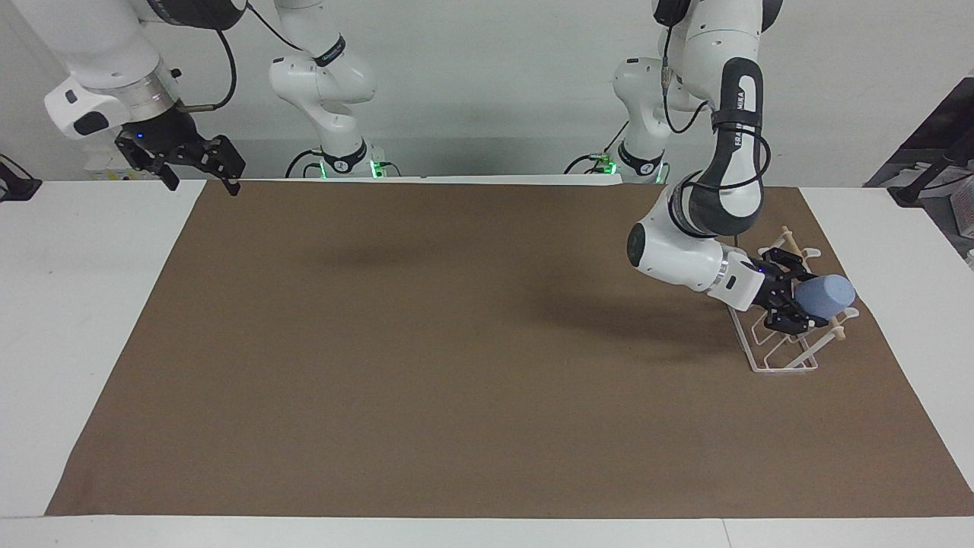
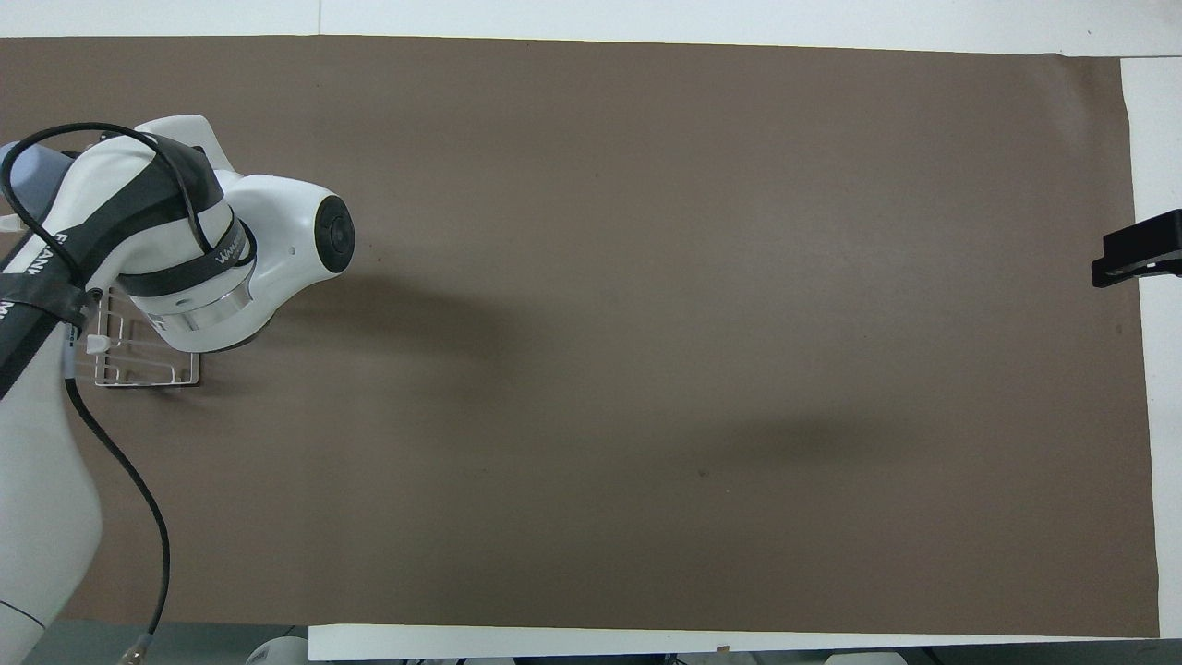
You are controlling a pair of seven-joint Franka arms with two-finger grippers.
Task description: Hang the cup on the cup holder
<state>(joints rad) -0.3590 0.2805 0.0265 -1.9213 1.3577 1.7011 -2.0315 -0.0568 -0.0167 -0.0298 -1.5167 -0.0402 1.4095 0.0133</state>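
Next, the left gripper releases the light-blue cup on the far end peg of the white wire cup holder (image 2: 144,231).
My left gripper (image 1: 791,304) is shut on the light-blue cup (image 1: 825,295) and holds it tilted on its side, low over the white wire cup holder (image 1: 784,358) at the left arm's end of the brown mat. The holder's wooden dowel (image 1: 788,240) runs across its top. In the overhead view the left arm hides most of the holder (image 2: 148,369); a bit of the cup (image 2: 32,177) shows past the arm. My right gripper (image 1: 198,164) waits, raised over the middle of the mat's edge at the right arm's end; in the overhead view only its tip (image 2: 1140,259) shows.
A brown mat (image 1: 456,365) covers most of the white table (image 1: 68,304). The left arm's black cable (image 2: 138,499) hangs over the mat near its base.
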